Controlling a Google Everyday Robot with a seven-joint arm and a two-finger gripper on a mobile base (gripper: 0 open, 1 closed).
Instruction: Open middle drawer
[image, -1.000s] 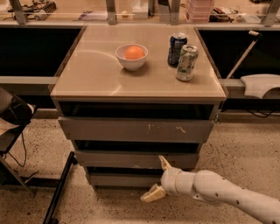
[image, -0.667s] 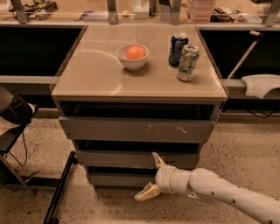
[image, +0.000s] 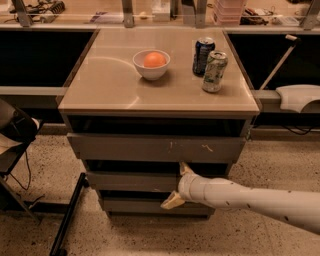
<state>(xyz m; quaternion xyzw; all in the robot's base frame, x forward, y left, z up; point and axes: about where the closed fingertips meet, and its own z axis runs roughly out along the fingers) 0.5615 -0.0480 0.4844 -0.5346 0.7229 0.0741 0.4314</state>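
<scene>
I need to next close my gripper on the middle drawer's top edge (image: 204, 177), at the end of the drawer front nearest the white arm.
The cabinet under the beige countertop (image: 115, 95) has three grey drawer fronts. The top drawer (image: 125, 148) is widest, with white scratch marks. The middle drawer (image: 130, 181) sits below it, plain and flat, its front closed or nearly so. The narrowest drawer (image: 135, 205) is lowest. My gripper (image: 178, 186) reaches in from the right on a white arm (image: 250, 200). It is open, with the upper finger (image: 184, 168) at the middle drawer's top edge and the lower finger (image: 171, 201) below the drawer front.
On the countertop stand a white bowl (image: 151, 66) holding an orange, a dark blue can (image: 203, 55) and a green-white can (image: 214, 71). A black chair (image: 15, 135) and a black leg (image: 67, 215) are at the left. A white object (image: 299, 96) lies at the right.
The gripper has moved in toward the drawer fronts and now straddles the middle drawer front. The drawers have not visibly moved.
</scene>
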